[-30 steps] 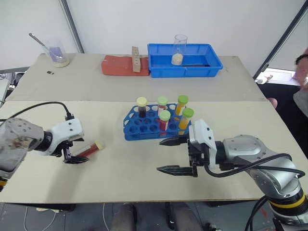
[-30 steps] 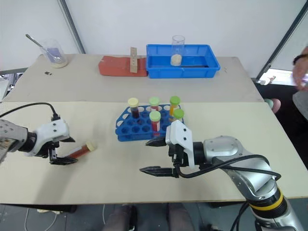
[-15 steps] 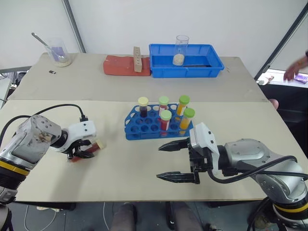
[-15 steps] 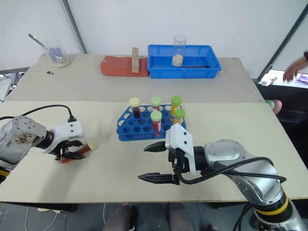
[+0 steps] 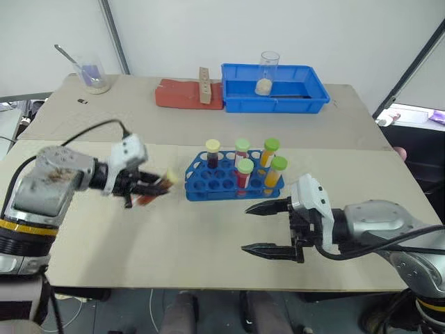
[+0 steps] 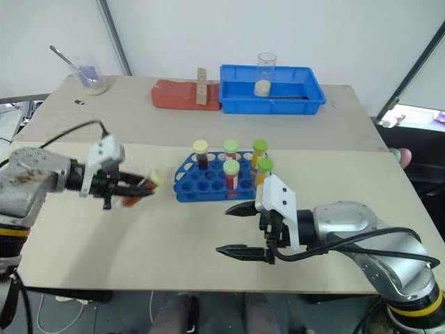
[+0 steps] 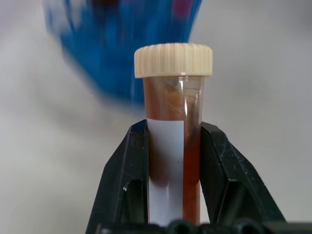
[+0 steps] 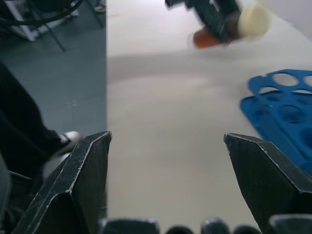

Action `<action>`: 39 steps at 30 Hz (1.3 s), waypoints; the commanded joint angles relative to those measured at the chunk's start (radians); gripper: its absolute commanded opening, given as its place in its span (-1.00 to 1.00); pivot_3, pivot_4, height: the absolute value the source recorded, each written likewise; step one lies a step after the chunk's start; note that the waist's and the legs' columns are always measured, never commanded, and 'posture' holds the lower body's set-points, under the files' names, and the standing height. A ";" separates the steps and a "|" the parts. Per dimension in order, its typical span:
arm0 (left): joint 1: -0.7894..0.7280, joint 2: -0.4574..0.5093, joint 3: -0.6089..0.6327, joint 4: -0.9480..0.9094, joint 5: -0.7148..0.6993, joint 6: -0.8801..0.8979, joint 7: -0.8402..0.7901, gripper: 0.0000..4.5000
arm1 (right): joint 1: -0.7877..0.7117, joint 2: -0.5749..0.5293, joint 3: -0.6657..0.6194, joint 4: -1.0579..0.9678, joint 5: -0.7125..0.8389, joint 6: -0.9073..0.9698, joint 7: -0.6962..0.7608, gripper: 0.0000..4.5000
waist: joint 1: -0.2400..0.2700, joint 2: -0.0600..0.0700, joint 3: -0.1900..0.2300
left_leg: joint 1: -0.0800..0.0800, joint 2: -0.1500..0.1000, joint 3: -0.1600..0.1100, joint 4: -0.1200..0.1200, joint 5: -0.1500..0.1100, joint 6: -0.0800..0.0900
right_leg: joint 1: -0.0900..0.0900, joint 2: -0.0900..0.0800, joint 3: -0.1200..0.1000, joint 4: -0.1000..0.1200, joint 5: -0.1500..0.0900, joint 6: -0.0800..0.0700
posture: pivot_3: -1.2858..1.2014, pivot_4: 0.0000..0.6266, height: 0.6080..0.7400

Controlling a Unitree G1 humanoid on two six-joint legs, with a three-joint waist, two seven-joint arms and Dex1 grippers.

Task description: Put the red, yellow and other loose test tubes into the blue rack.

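Note:
The red-brown tube, tilted above the table now, will be released by my left gripper in the blue rack's front-row hole (image 5: pixel 213 186), in front of the dark red tube.
A test tube (image 7: pixel 173 136) with a cream cap, red-brown liquid and a white label is clamped in my left gripper (image 5: pixel 148 189), which is shut on it. The tube hangs tilted above the table, just left of the blue rack (image 5: pixel 208 184). Several capped tubes stand in the rack: one cream-capped dark red (image 5: pixel 213 151), the others green-capped with red or orange fill. My right gripper (image 5: pixel 245 227) hovers open and empty near the rack's front right corner. The right wrist view shows the held tube (image 8: pixel 248 20) and the rack's edge (image 8: pixel 273 109).
At the back of the table stands a blue tray (image 5: pixel 306 97) holding a glass beaker (image 5: pixel 268 73). A red slab (image 5: pixel 182 95) with a wooden block (image 5: pixel 204 85) lies to its left. A beaker with a spoon (image 5: pixel 92 72) stands far left.
My left gripper shut on the tube that lay on the table, lifted it and carried it right, toward the rack. The right gripper stayed open and drifted slightly right.

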State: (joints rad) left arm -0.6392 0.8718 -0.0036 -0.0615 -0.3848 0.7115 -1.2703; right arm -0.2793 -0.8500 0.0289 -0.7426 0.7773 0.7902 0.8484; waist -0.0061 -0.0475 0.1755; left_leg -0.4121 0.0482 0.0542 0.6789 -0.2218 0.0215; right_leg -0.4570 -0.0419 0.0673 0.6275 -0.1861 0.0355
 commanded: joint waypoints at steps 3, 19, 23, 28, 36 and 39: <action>0.006 -0.184 0.082 -0.123 -0.125 0.058 0.186 -0.59 | 0.022 -0.032 -0.061 -0.004 -0.069 -0.053 -0.017 0.82 | -0.010 0.000 0.000 | 0.001 -0.001 0.000 0.001 0.000 0.000 | 0.001 0.000 0.001 0.000 0.002 0.003 | 0.03 -0.52 1.00; 0.043 -0.520 -0.032 0.105 0.042 -0.363 0.407 -0.59 | 0.126 -0.092 -0.180 -0.092 -0.033 0.028 -0.089 0.82 | -0.006 0.000 0.000 | 0.001 -0.001 -0.001 0.001 0.000 0.000 | 0.001 0.001 0.002 0.001 0.003 0.002 | 0.03 -0.52 1.00; 0.044 -0.538 -0.047 0.154 0.064 -0.417 0.407 -0.59 | 0.151 -0.096 -0.205 -0.109 -0.016 0.041 -0.107 0.82 | -0.007 0.000 0.000 | 0.002 -0.001 -0.001 0.001 0.000 0.000 | 0.002 0.001 0.002 0.000 0.003 0.002 | 0.03 -0.52 1.00; 0.046 -0.555 -0.057 0.204 0.085 -0.471 0.412 -0.59 | 0.169 -0.104 -0.224 -0.115 -0.002 0.047 -0.122 0.82 | -0.006 0.000 0.000 | 0.002 -0.001 -0.001 0.001 0.000 0.000 | 0.002 0.001 0.002 0.000 0.003 0.002 | 0.03 -0.52 1.00; 0.104 -0.582 -0.052 0.212 0.107 -0.560 0.457 -0.59 | 0.167 -0.096 -0.223 -0.105 -0.028 0.028 -0.161 0.82 | -0.006 0.000 -0.001 | 0.003 -0.001 -0.001 0.001 0.000 0.000 | 0.003 0.000 0.002 0.000 0.003 0.003 | 0.03 -0.52 1.00; 0.144 -0.603 -0.040 0.187 0.101 -0.591 0.492 -0.59 | 0.163 -0.078 -0.220 -0.102 -0.043 0.020 -0.190 0.82 | -0.006 0.000 -0.001 | 0.004 -0.001 -0.001 0.001 0.000 0.000 | 0.004 0.000 0.002 0.000 0.003 0.003 | 0.03 -0.52 1.00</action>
State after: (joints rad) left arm -0.5128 0.2762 -0.0457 0.1440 -0.2893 0.1327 -0.7994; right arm -0.1053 -0.9323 -0.1665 -0.8322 0.7465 0.8362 0.6747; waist -0.0122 -0.0475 0.1747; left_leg -0.4083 0.0472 0.0535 0.6796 -0.2217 0.0215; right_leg -0.4530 -0.0415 0.0694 0.6275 -0.1832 0.0381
